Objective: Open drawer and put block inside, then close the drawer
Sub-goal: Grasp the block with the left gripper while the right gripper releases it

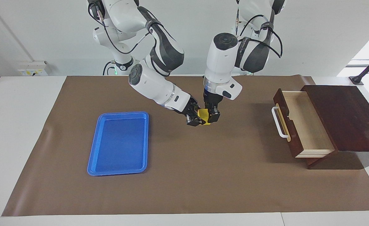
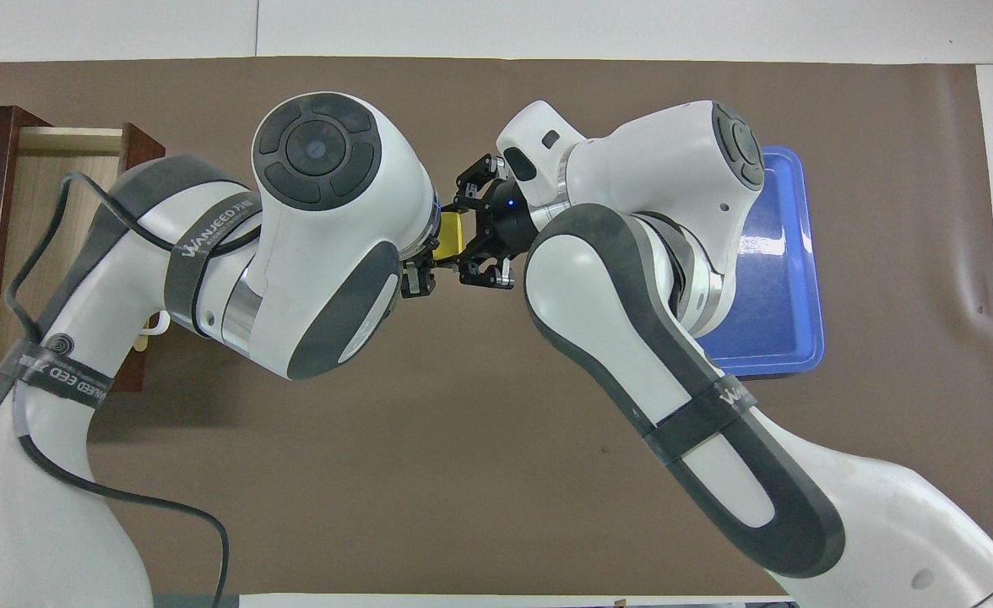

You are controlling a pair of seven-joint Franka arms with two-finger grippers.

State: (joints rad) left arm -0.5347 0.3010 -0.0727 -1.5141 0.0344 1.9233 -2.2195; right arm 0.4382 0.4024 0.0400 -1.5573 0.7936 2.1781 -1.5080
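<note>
My left gripper releases the yellow block next, inside the open drawer [image 2: 73,277], close behind its front panel.
The yellow block [image 1: 204,116] is held up in the air over the middle of the brown mat, between my two grippers; it also shows in the overhead view [image 2: 448,236]. My right gripper [image 1: 195,121] reaches in from the blue tray's side and is opening at the block. My left gripper [image 1: 212,117] comes down from above and sits tight against the block on the drawer's side. In the overhead view my left wrist covers most of it. The dark wooden drawer [image 1: 307,125] stands pulled open at the left arm's end, its pale interior empty and its white handle [image 1: 278,122] facing the mat's middle.
A blue tray [image 1: 118,142] lies empty on the mat toward the right arm's end. The dark wooden box [image 1: 347,116] holding the drawer sits at the mat's edge. The brown mat [image 1: 203,182] covers most of the white table.
</note>
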